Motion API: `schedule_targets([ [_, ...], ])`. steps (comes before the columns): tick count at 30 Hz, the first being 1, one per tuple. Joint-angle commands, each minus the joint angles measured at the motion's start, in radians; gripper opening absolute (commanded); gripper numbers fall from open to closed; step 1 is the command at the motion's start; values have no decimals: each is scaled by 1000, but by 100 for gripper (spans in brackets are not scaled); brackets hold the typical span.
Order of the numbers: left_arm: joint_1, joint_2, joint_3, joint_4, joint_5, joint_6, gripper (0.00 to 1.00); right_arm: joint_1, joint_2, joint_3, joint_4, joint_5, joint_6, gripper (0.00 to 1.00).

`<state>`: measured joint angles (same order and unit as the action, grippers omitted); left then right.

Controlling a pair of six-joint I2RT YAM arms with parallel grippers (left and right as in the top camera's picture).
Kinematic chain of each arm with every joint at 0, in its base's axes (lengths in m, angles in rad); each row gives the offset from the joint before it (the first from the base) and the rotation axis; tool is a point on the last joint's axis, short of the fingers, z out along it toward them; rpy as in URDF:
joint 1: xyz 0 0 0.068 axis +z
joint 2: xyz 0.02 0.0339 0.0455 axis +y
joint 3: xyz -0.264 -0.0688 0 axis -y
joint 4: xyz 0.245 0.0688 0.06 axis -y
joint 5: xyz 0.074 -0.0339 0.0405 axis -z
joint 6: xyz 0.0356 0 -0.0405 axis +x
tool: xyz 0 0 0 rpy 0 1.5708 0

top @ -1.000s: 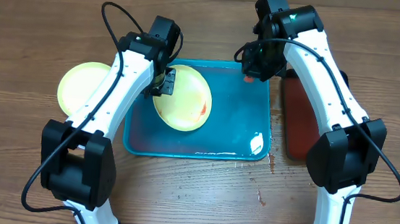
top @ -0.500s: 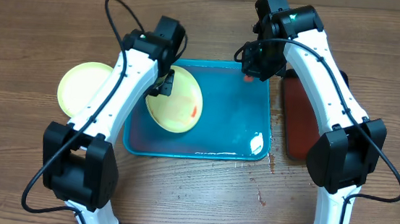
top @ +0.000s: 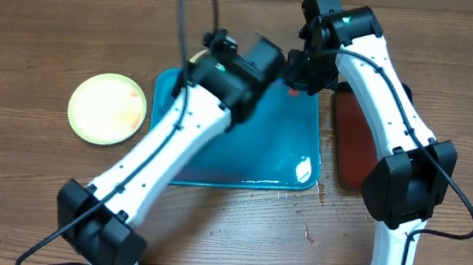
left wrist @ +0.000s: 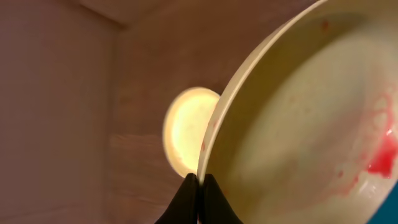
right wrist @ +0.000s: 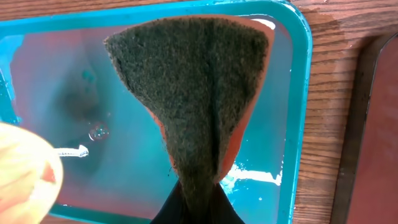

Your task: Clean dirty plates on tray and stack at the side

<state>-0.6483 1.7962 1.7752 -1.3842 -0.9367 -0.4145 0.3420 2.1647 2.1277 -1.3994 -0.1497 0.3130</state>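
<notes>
I will set the orange sponge, now held above the wet tray, in the middle of the dark red-brown tray (top: 379, 134) with my right gripper.
My left gripper (left wrist: 199, 186) is shut on the rim of a pale yellow-green plate (left wrist: 298, 124) with red sauce smears and holds it tilted in the air. In the overhead view the raised left arm hides that plate; its wrist (top: 263, 56) is over the teal tray (top: 305, 138), close to my right gripper (top: 297, 79). My right gripper (right wrist: 196, 193) is shut on a dark-faced orange sponge (right wrist: 193, 93) above the wet tray (right wrist: 298, 93). The held plate's edge (right wrist: 25, 174) shows at lower left. A second yellow-green plate (top: 107, 108) lies on the table left of the tray. The blue-white plate is out of view.
A dark red-brown tray (top: 354, 143) lies right of the teal tray, under the right arm; it also shows in the right wrist view (right wrist: 379, 124). Water glints on the teal tray's floor (top: 304, 168). Wooden table (top: 237, 227) all around.
My left arm has lifted the smeared plate off the tray and tilted it. The right arm with the sponge has stayed put.
</notes>
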Motion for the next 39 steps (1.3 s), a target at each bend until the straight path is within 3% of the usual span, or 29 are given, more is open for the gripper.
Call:
schedule_targets([
  [1,-64,-18,23,-8,-277,-85,4,0,-10,1,5,-1,-8,4],
  [9,-127,-18,23,-7,-430,-89,4,-1,-10,1,6,10,-7,4],
  [21,-126,-18,23,-3,-413,-119,4,-146,-47,2,-5,10,-37,4],
  [32,-124,-18,23,16,-378,-148,4,-291,-94,-3,-163,401,-60,4],
  [39,-124,-18,23,51,-371,-147,4,-325,-94,-131,-138,426,-90,4],
])
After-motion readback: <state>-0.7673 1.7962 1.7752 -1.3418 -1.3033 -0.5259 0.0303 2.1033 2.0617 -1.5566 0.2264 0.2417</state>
